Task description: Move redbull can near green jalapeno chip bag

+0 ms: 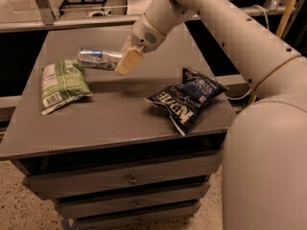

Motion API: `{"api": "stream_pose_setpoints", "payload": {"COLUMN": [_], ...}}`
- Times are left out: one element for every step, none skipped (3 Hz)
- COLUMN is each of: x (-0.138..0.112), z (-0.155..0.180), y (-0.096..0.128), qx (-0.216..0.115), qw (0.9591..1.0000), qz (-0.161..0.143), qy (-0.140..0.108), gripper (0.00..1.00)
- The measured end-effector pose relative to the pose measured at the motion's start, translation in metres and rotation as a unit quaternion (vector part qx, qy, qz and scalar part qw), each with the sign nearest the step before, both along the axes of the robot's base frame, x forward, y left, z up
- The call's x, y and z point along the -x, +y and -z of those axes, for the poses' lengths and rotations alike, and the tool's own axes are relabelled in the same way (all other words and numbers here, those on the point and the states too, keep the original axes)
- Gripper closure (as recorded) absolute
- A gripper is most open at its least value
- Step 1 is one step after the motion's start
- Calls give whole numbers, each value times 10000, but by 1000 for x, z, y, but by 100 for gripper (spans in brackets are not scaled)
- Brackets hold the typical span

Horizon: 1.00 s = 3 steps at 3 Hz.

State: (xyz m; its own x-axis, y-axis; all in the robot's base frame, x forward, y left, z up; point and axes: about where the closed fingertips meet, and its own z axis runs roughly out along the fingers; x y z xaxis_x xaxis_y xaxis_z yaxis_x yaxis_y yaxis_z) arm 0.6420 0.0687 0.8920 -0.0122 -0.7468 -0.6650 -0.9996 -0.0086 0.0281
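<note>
Next, my gripper puts the redbull can down on the grey table (112, 75) beside the far end of the green jalapeno chip bag. The can now hovers just above the table.
The redbull can (96, 58) is slim, silver and blue, held lying sideways just above the table top. My gripper (122, 61) is shut on the can's right end, with a tan finger (128, 62) in front of it. The green jalapeno chip bag (62, 84) lies flat at the table's left side, its white label and barcode toward the front. The can hovers just behind and to the right of the bag's far end, close to it.
A dark blue chip bag (186, 98) with white lettering lies at the table's right front. The grey table (115, 119) has drawers below. My white arm (240, 37) stretches across from the right. A railing and floor lie beyond the table.
</note>
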Motion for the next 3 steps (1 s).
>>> {"api": "stream_pose_setpoints", "payload": {"x": [6,16,18], "z": [12,29,33], "y": [0,0,2], "qx": [-1,-11,-16], "qw": [9999,9996,9995], "qz": [-7,-71,-124], "qy": [109,267,300], "gripper": [100,100,100]}}
